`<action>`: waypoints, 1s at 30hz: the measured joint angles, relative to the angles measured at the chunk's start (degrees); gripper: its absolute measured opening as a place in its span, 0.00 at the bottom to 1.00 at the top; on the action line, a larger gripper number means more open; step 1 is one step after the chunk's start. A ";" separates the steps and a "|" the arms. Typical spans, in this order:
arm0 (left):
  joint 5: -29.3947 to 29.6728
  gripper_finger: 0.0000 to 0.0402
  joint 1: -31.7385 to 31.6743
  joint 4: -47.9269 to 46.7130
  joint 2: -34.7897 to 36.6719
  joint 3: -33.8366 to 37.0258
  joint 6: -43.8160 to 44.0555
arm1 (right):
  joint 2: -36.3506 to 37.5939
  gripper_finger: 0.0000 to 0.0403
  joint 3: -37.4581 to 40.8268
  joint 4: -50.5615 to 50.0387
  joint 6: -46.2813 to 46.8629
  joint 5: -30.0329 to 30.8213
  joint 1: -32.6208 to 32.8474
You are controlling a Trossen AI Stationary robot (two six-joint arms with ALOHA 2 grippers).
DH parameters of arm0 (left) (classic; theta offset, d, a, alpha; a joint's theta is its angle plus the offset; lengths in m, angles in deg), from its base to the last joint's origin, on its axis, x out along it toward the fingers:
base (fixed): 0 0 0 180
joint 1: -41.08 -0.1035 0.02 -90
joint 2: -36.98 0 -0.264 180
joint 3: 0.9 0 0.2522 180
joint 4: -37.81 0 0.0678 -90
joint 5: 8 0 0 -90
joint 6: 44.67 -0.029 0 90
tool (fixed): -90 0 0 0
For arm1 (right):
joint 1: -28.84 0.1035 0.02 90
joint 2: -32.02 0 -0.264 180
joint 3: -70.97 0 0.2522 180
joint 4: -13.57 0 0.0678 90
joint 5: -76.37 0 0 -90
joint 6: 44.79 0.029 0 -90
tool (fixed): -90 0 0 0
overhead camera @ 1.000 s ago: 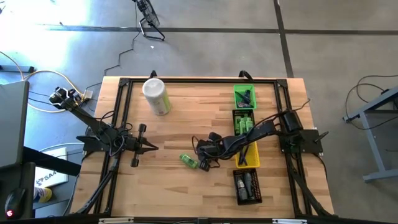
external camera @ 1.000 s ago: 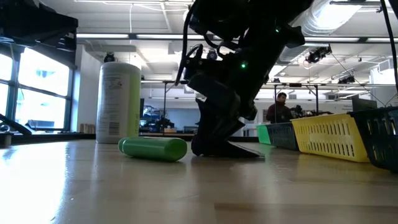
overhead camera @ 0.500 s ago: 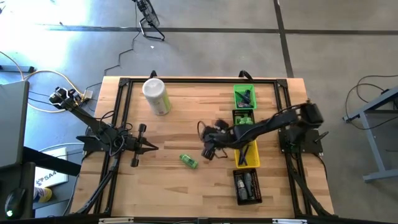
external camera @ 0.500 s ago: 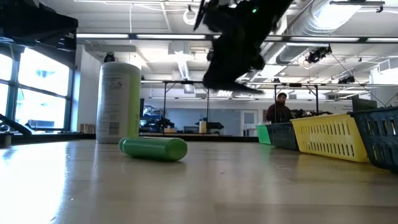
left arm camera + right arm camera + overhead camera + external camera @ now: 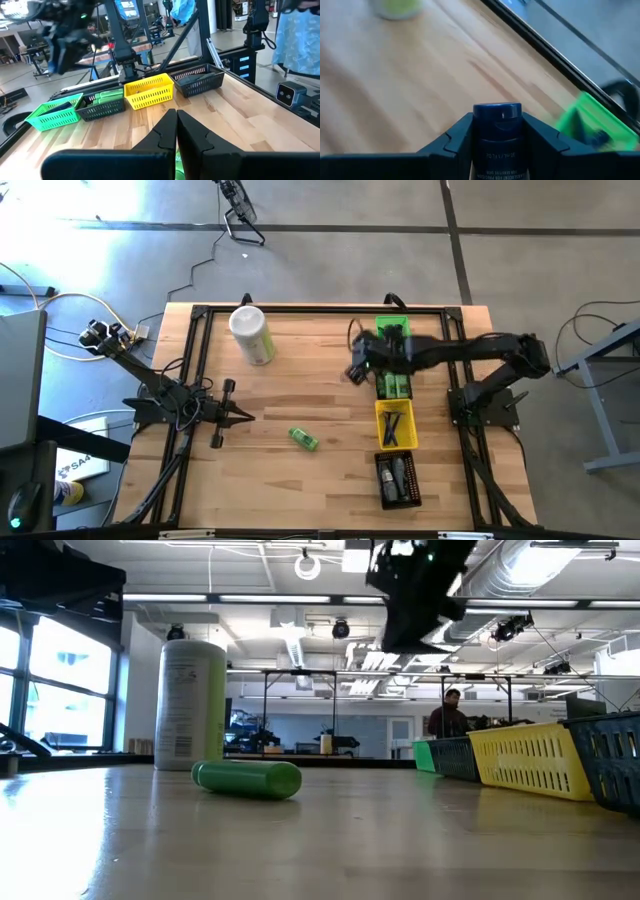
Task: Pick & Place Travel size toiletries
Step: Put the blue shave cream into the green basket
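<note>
My right gripper is going to set the dark blue tube down inside the green bin (image 5: 391, 334) (image 5: 594, 132).
My right gripper (image 5: 353, 369) hangs above the table beside the green bin (image 5: 392, 332) and is shut on a dark blue tube (image 5: 497, 135) with a blue cap. It shows high up in the low view (image 5: 418, 595). A bright green mini bottle (image 5: 303, 439) lies on its side on the table, also in the low view (image 5: 248, 778). My left gripper (image 5: 240, 417) is shut and empty near the table's left side, high above the wood. My right gripper pinches the tube between its two fingers (image 5: 457, 137), on the tube's sides just behind the cap (image 5: 497, 111). The tube lies along the fingers with its cap end sticking out forward. The fingers point toward the table's left. The tube is lifted clear of the table.
A row of bins stands at the right: green, then a dark one with green bottles (image 5: 392, 382), yellow (image 5: 396, 425) with dark sticks, black (image 5: 398, 478) with tubes. A large pale-green canister (image 5: 252, 333) stands at the far left. A black frame runs along the table's edges.
My right gripper has risen from the table beside the green bottle with the dark tube and has gone toward the far edge and a little right, up to the green bin. The green bottle has stayed where it was.
</note>
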 joint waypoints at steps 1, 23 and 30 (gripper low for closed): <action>0.00 0.02 0.01 -0.02 0.00 0.00 0.00 | 0.00 0.33 0.00 -1.30 0.03 -0.05 -1.55; -0.24 0.02 0.02 -0.02 0.01 0.00 0.00 | -1.65 0.33 3.54 -5.50 -0.79 -4.24 -25.14; -0.22 0.02 0.01 0.00 0.02 0.00 0.00 | -1.70 0.33 14.03 3.67 -0.65 -5.47 -27.28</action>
